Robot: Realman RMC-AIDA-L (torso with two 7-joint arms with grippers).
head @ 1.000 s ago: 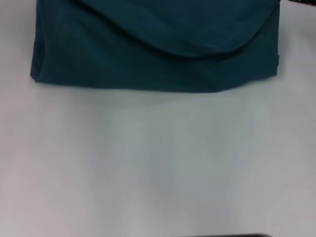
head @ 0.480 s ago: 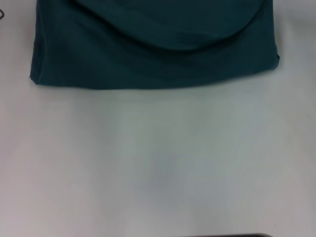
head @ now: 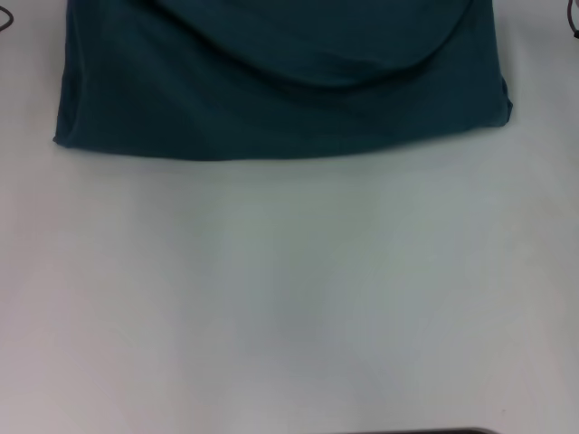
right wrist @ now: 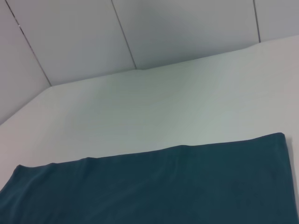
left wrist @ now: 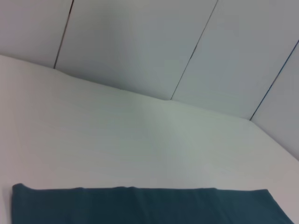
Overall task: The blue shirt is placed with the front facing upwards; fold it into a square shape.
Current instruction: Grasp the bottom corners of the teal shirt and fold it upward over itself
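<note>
Next, my left gripper lets go of the blue shirt's curved upper layer on the lower layer (head: 128, 16) near the shirt's side edge.
The blue shirt (head: 271, 99) lies folded at the far side of the white table (head: 289, 298), plain teal side up. A curved upper layer (head: 317, 45) is draped over a lower one. Its near edge bows slightly towards me from the left corner (head: 58, 140) to the right corner (head: 507, 113). The left wrist view shows a flat strip of the shirt (left wrist: 140, 205) on the table, and the right wrist view shows a wider strip (right wrist: 154, 186). No lettering or label shows. Neither gripper appears in any view.
White tabletop stretches wide in front of the shirt. Small dark slivers sit at the head view's top left edge (head: 4, 18) and top right edge (head: 574, 27). Grey wall panels (left wrist: 140, 42) stand behind the table's far edge. A dark strip (head: 425, 431) lines the near edge.
The shirt's near edge and its curved upper layer have shifted slightly away from me. The right corner has moved up, and a dark sliver has appeared at the top left edge.
</note>
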